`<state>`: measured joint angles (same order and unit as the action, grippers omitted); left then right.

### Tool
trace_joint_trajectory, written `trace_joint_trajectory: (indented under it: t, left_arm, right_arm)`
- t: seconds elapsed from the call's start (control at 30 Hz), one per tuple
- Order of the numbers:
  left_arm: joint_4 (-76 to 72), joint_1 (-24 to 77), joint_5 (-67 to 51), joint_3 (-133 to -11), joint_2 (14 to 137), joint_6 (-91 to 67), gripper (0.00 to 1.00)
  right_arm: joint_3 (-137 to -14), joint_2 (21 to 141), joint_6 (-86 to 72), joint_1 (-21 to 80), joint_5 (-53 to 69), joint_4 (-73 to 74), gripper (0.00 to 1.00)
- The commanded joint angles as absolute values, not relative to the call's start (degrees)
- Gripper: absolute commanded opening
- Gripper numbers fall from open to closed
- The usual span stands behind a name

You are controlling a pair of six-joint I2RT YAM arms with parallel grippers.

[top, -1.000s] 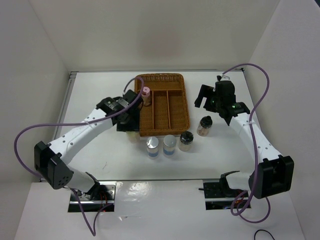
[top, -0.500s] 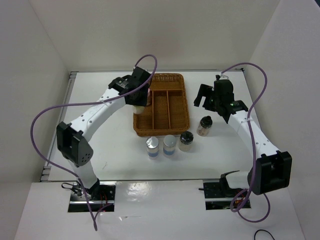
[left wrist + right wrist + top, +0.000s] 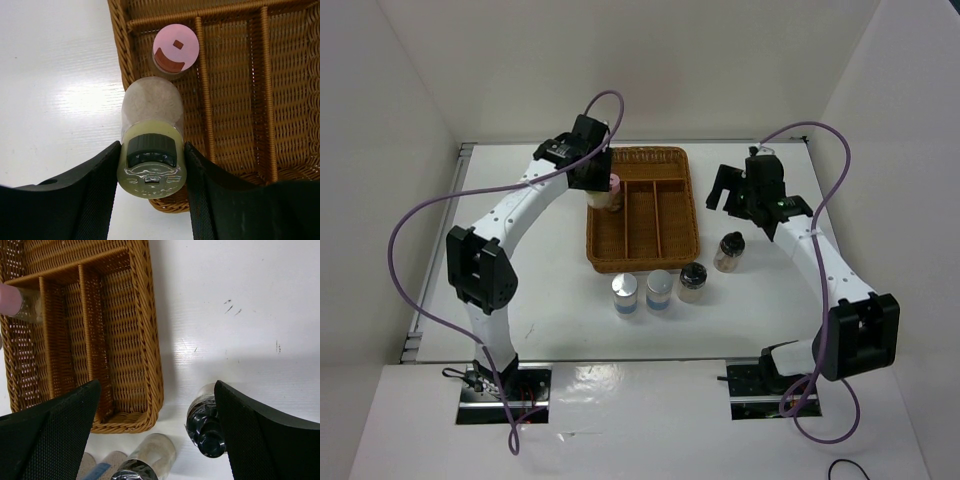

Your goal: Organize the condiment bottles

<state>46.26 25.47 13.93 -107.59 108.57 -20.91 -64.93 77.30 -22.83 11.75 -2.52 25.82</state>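
The pale-yellow-capped jar, now tilted over the wicker tray's rim, will go down from my left gripper just in front of the pink-capped jar in its tray compartment (image 3: 608, 228) (image 3: 175, 118).
My left gripper (image 3: 602, 192) (image 3: 152, 152) is shut on the pale-yellow-capped jar (image 3: 151, 165) and holds it tilted over the left rim of the wicker tray (image 3: 642, 264). The pink-capped jar (image 3: 615, 183) (image 3: 175, 47) stands in the far end of the tray's left compartment, just beyond the held jar. Two silver-capped jars with blue bands (image 3: 625, 292) (image 3: 660, 288) and a black-capped jar (image 3: 694, 277) stand in a row in front of the tray. The second black-capped jar (image 3: 729, 249) (image 3: 206, 426) stands right of the tray. My right gripper (image 3: 730, 196) (image 3: 156, 387) is open and empty above it.
The tray (image 3: 145, 315) has three long compartments and one cross compartment at the far end; the middle and right ones hold nothing. White walls close in the table on the left, back and right.
My left arm has lifted and swung from low on the table left of the tray to over the tray's left compartment, carrying the pale-yellow-capped jar. The right arm has barely moved.
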Motion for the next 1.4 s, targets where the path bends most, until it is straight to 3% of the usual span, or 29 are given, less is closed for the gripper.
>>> trace_joint_trajectory:
  t: [0.0, 0.83, 1.03, 1.2, 1.37]
  left_arm:
    - [44.0, 25.5, 9.2, -109.5, 110.0, -19.5, 0.41]
    - [40.1, 25.5, 6.2, -101.2, 112.9, -18.9, 0.41]
    - [40.1, 25.5, 6.2, -101.2, 114.9, -18.9, 0.45]
    - [40.1, 25.5, 5.7, -101.2, 115.4, -18.4, 0.54]
    - [40.1, 26.0, 6.2, -101.2, 115.4, -18.4, 0.71]
  right_arm:
    - [-67.7, 78.1, -22.1, 12.0, -2.7, 22.8, 0.98]
    - [-68.8, 79.3, -22.1, 12.0, -1.6, 23.8, 0.98]
    - [-69.9, 79.3, -21.5, 12.5, -1.6, 24.3, 0.98]
    - [-70.4, 79.8, -21.0, 12.5, -1.6, 26.0, 0.98]
    - [-70.9, 79.2, -21.0, 13.0, -1.1, 26.0, 0.98]
